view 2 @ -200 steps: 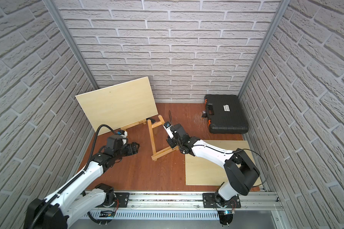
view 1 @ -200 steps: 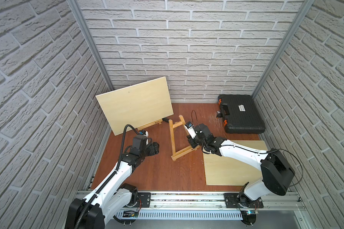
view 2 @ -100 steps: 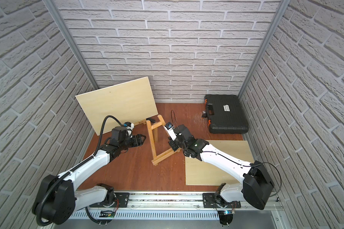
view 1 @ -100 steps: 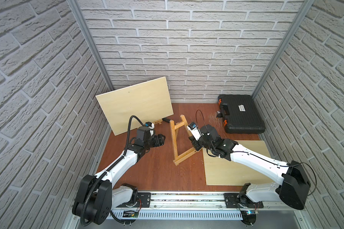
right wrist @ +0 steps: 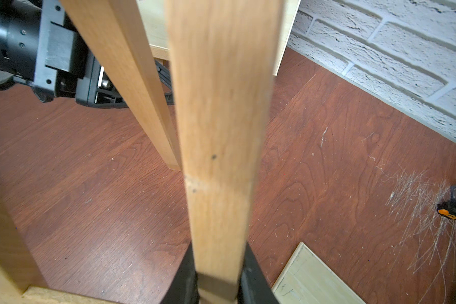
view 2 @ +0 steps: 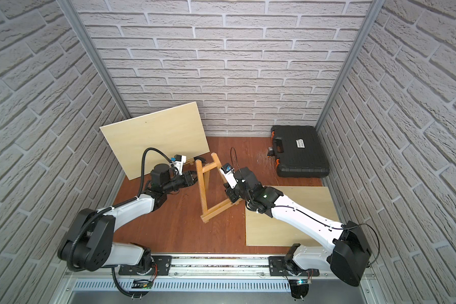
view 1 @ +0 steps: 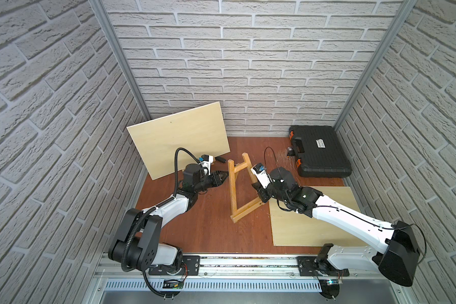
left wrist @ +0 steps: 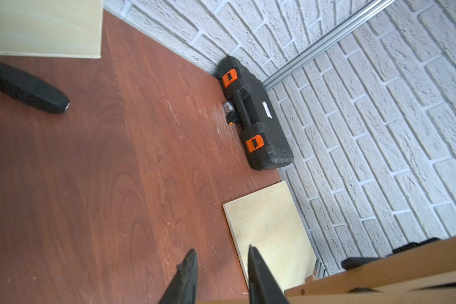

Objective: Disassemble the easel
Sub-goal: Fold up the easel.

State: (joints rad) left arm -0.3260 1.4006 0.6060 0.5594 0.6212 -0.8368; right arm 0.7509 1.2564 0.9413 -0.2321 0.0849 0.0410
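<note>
The back leg of the tilted easel sticks out, so the robot should lay the easel flat before its left gripper takes the front leg in the robot's right gripper [right wrist: 218,177].
The wooden easel [view 1: 233,192] [view 2: 203,189] is held tilted above the red-brown floor in both top views. My right gripper [view 1: 259,197] [right wrist: 219,246] is shut on its right leg [right wrist: 221,131], low down near the bottom rail. My left gripper [view 1: 224,175] [view 2: 194,175] reaches in from the left at the upper part of the left leg. In the left wrist view its fingers [left wrist: 188,268] stand a narrow gap apart around the gripper's middle [left wrist: 220,250]. A strip of easel wood [left wrist: 366,271] fills that gap near their bases.
A large plywood board [view 1: 179,139] leans on the back-left wall. A second board [view 1: 313,218] lies flat under my right arm. A black tool case [view 1: 319,152] sits at the back right with a small black-and-orange item [view 1: 290,152] beside it. A black handle [left wrist: 24,86] lies near the leaning board.
My left gripper has swung right up to the easel's left leg and its jaws have narrowed from wide open. The right arm has shifted the easel slightly right.
</note>
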